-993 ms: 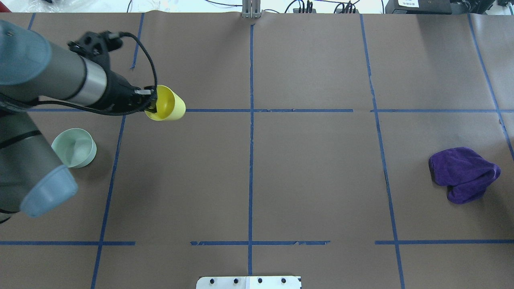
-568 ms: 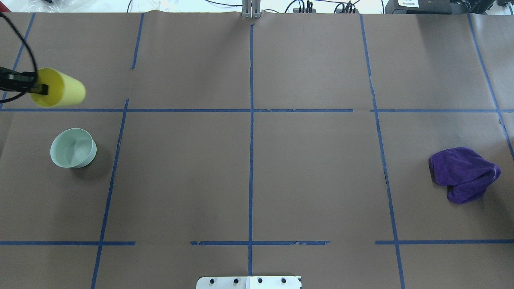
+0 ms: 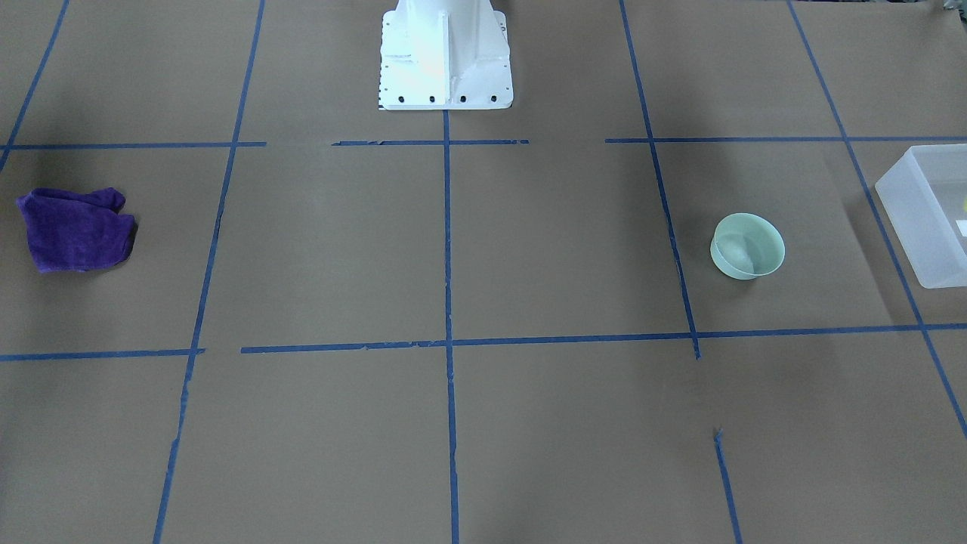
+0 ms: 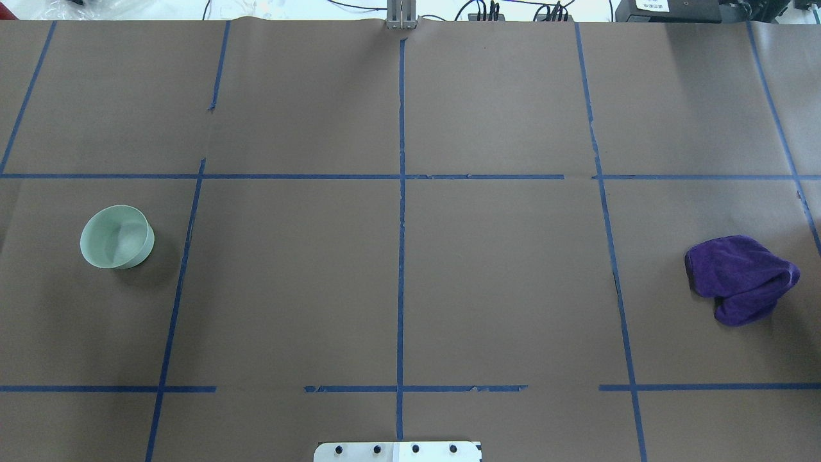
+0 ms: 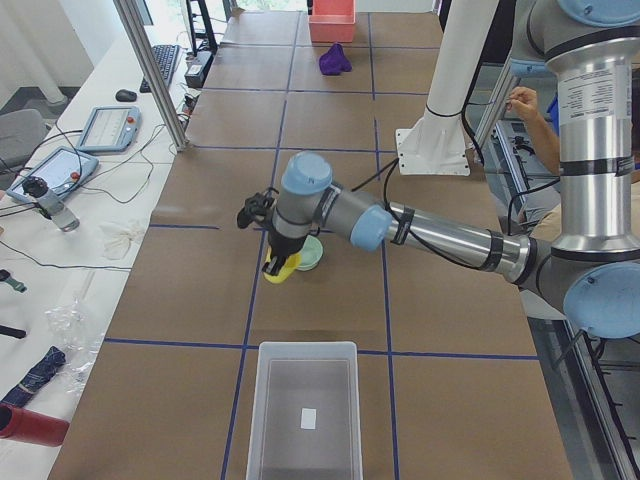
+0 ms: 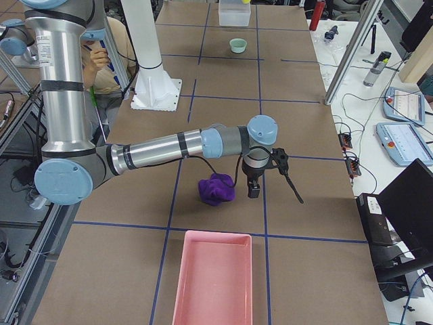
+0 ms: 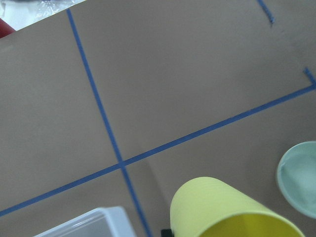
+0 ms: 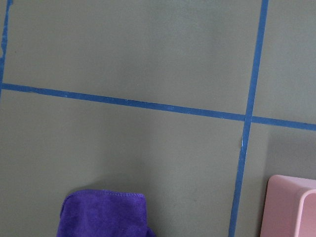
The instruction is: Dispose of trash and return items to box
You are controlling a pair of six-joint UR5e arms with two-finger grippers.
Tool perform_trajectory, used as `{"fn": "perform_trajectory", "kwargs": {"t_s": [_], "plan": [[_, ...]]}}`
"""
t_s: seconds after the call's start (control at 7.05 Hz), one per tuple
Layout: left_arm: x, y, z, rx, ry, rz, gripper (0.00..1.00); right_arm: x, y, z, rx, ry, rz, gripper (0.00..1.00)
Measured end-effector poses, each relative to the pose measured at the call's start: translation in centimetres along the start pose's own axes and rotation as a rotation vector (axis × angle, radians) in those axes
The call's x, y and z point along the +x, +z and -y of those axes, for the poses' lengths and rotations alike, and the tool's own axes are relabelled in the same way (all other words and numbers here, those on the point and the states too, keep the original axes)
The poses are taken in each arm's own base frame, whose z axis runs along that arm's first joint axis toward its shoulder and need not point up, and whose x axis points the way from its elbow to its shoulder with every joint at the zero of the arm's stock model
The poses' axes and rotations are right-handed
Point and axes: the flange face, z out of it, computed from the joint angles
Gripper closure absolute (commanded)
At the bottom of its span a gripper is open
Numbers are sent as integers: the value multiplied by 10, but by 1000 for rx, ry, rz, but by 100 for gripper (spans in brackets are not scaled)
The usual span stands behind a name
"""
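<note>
I will release the yellow cup with my left gripper inside the frosted box [image 3: 953,196], against the box's side nearest the mint-green bowl.
The yellow cup [image 7: 222,210] fills the bottom of the left wrist view, held in the air on its side. In the exterior left view my left gripper [image 5: 278,266] is shut on the cup [image 5: 282,270], above the table between the mint-green bowl [image 5: 310,254] and the frosted box [image 5: 305,410]. The bowl stands upright in the overhead view [image 4: 117,236] and the front view [image 3: 748,246]. The box [image 3: 925,215] is at the front view's right edge. My right gripper [image 6: 254,191] hangs next to the purple cloth [image 6: 216,188]; I cannot tell whether it is open.
The purple cloth [image 4: 741,277] lies crumpled at the table's right. A pink tray [image 6: 213,281] stands beyond it at that end. The white robot base [image 3: 444,57] is at the table's middle edge. Blue tape lines grid the brown table.
My left arm has carried the yellow cup leftwards, out of the overhead view. The bowl and the cloth have not moved.
</note>
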Motion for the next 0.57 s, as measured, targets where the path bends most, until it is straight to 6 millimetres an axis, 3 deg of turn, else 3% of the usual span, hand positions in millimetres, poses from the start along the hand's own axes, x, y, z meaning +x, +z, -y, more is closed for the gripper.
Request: {"fn": "perform_trajectory", "kwargs": {"t_s": [0.14, 0.28, 0.57], "plan": [[-37, 33, -37, -38, -3, -25, 100, 1, 1, 0, -2, 1, 0, 0], [-60, 66, -69, -61, -24, -71, 100, 2, 2, -1, -5, 3, 0, 0], [-74, 110, -103, -92, -110, -175, 100, 5, 6, -1, -12, 10, 2, 0]]}}
